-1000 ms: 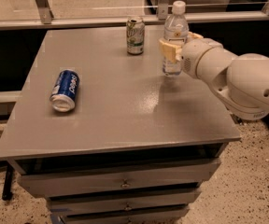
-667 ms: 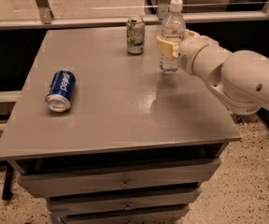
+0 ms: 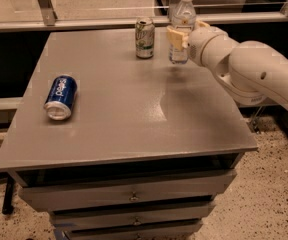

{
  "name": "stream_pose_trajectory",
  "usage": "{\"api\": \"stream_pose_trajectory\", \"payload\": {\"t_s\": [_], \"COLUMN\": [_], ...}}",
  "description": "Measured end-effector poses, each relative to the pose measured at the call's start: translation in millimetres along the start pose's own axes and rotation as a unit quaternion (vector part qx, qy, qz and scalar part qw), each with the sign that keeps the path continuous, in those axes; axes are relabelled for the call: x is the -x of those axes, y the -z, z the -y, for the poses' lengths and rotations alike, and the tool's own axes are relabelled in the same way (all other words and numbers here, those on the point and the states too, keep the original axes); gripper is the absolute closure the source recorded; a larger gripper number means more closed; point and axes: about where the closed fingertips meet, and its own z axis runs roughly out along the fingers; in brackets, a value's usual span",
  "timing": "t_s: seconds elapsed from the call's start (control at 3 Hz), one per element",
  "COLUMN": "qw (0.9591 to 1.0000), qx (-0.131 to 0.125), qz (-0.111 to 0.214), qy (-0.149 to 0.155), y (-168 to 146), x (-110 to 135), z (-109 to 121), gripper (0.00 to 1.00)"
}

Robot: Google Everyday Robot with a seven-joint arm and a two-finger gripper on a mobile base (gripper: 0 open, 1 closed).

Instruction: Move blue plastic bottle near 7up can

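Note:
I need to release the plastic bottle upright on the table (image 3: 170, 61) close beside the 7up can, toward my arm.
The plastic bottle (image 3: 181, 21) is clear with a white cap and is held upright near the table's back right. My gripper (image 3: 180, 35) is shut around its middle, its tan fingers (image 3: 173, 36) on the label. The bottle's base looks just above the grey table (image 3: 124, 109). The 7up can (image 3: 145, 37), silver and green, stands upright a short way to the bottle's left, apart from it. My white arm (image 3: 249, 74) reaches in from the right.
A dark blue Pepsi can (image 3: 61, 97) lies on its side at the table's left. The table has drawers below its front edge (image 3: 134, 196). A metal rail and glass panels (image 3: 84, 21) run behind the table.
My gripper has carried the bottle a little left and back, closer to the 7up can. The Pepsi can has rolled a little left; the 7up can has not moved.

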Motion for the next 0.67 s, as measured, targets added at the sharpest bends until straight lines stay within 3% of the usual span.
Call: {"api": "stream_pose_trajectory", "payload": {"t_s": [0.67], "qw": [0.9998], "qx": [0.0], "qz": [-0.011], "qy": [-0.019], "y": [-41], "x": [-17], "z": [13], "gripper": [1.0]}}
